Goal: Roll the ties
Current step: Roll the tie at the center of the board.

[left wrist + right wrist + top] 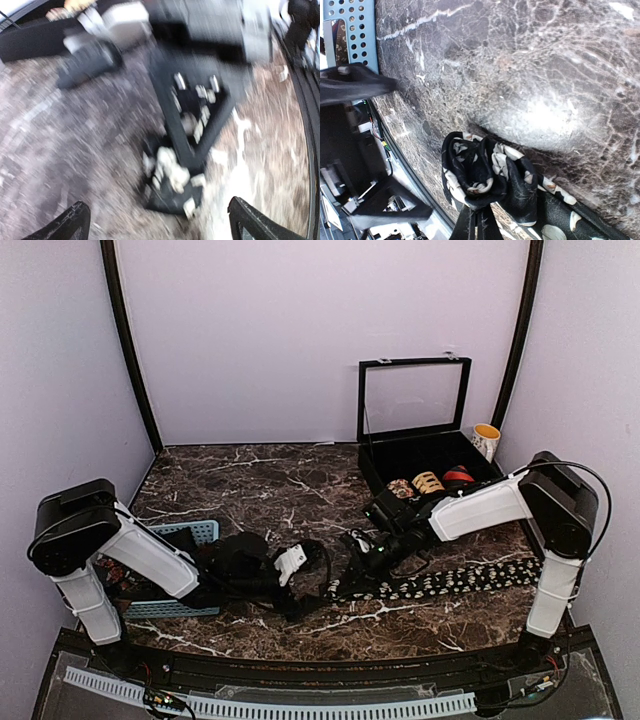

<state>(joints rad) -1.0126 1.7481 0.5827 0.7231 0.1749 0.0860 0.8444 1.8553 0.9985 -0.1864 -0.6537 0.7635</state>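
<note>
The loose coil sits crooked with only the robot's right gripper pinching it, so next the left gripper closes around the coil's sides (170, 182) and steadies it before rolling further.
A long black tie with white prints (440, 582) lies across the table's front right. Its left end is bunched into a loose coil (480, 170). My right gripper (479, 214) is shut on that coil from below; in the top view it (362, 552) sits at the tie's left end. My left gripper (157, 206) is wide open with nothing between its fingers, hovering near the tie's end (172, 175) in a blurred view. In the top view the left gripper (292, 562) is just left of the right one. Rolled ties, tan (428, 482) and red (458, 477), sit in the black case.
The black case (378, 472) with its raised glass lid stands at the back right, a cup (486, 440) beside it. A blue slotted basket (195, 533) lies at the front left under my left arm, its corner (350, 30) showing in the right wrist view.
</note>
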